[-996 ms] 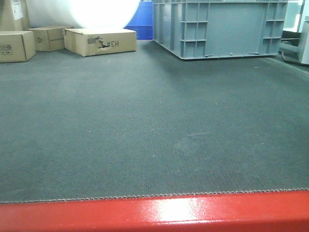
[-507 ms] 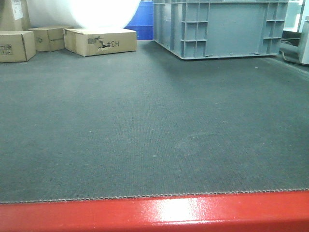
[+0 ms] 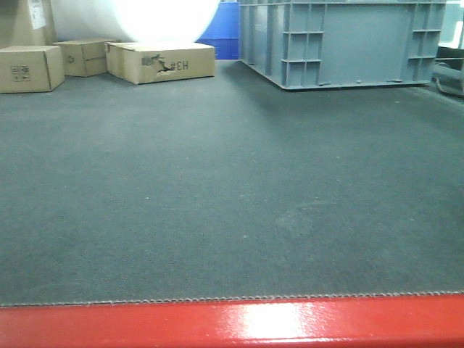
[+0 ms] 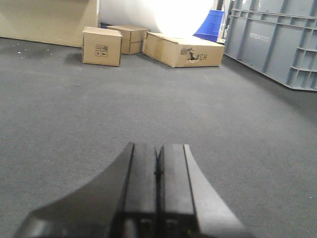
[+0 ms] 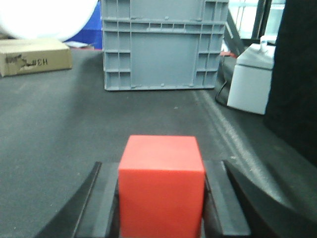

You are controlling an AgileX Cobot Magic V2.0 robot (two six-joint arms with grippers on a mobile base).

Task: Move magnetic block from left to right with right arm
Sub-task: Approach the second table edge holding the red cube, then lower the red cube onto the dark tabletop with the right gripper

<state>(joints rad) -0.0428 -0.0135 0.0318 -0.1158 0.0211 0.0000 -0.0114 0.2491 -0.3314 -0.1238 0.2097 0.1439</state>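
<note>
Once the robot's right gripper lets go, the magnetic block will rest on the dark grey mat (image 3: 230, 214) next to the pale scuff.
The magnetic block (image 5: 161, 186), a plain red cube, fills the bottom middle of the right wrist view. My right gripper (image 5: 161, 171) is shut on it, one dark finger pressed to each side face. It hangs over the dark grey mat (image 5: 59, 129). In the left wrist view my left gripper (image 4: 158, 158) is shut with its two pads together and nothing between them, low over the same mat. Neither arm nor the block shows in the front view, only the mat (image 3: 217, 181), the glossy red table edge (image 3: 232, 326), and the boxes and crates at the back.
A large grey crate (image 3: 341, 40) stands at the back right, with a blue bin (image 3: 221, 29) behind it. Cardboard boxes (image 3: 163, 61) lie at the back left. A white box (image 5: 250, 82) and a black upright panel (image 5: 297, 74) stand to the right.
The front view has shifted slightly: boxes and crate sit a little further right and the red edge lower. No arm or block enters that view.
</note>
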